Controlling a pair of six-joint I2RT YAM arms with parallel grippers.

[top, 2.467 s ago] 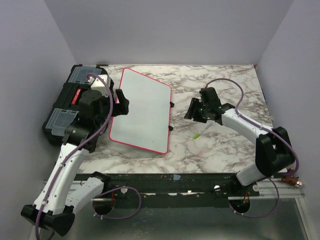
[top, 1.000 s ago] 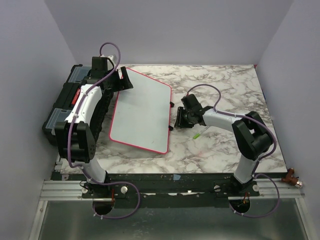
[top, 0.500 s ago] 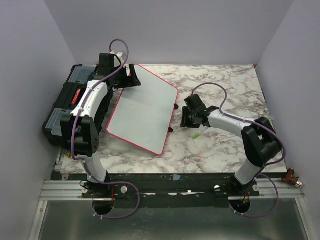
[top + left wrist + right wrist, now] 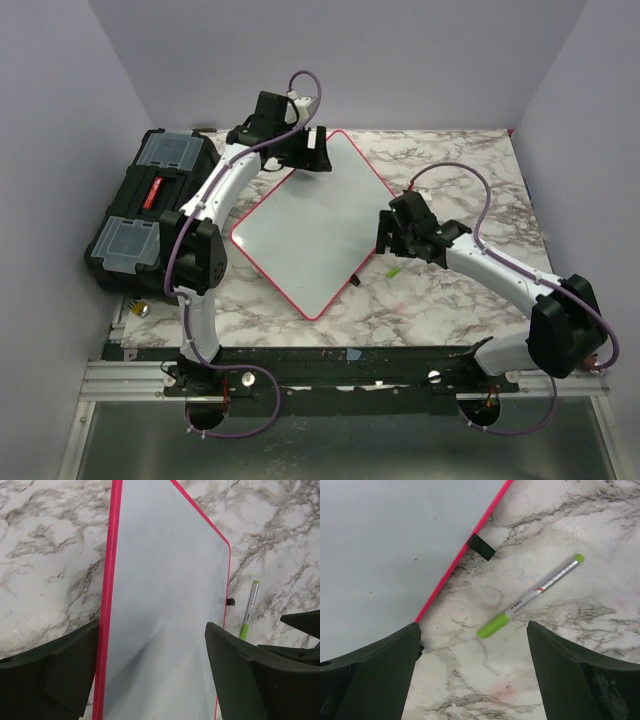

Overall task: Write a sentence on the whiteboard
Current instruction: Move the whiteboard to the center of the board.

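Observation:
The green-capped marker is next for my right gripper, which should go to it and close on the middle of its body (image 4: 404, 263) (image 4: 540, 589), leaving the green cap clear.
The whiteboard (image 4: 315, 225) lies on the marble table, turned like a diamond, white with a red-pink rim. It is blank; no sentence shows on it. My left gripper (image 4: 308, 155) is open at the board's far corner. In the left wrist view (image 4: 151, 627) its fingers stand either side of the board (image 4: 165, 580). My right gripper (image 4: 390, 240) is open and empty just off the board's right edge (image 4: 385, 545). A green-capped marker (image 4: 395, 270) lies on the table just ahead of the right gripper (image 4: 472, 626), between its fingers in the right wrist view (image 4: 530, 597), untouched.
A black toolbox (image 4: 150, 205) with clear lid compartments stands at the table's left edge. A small black clip (image 4: 481, 547) sticks out from the board's rim near the marker. Purple walls close in the back and both sides.
My left arm swung from the board's left edge to its far corner, and the board turned and slid rightward into a diamond. My right gripper shifted slightly near the marker, which stayed put.

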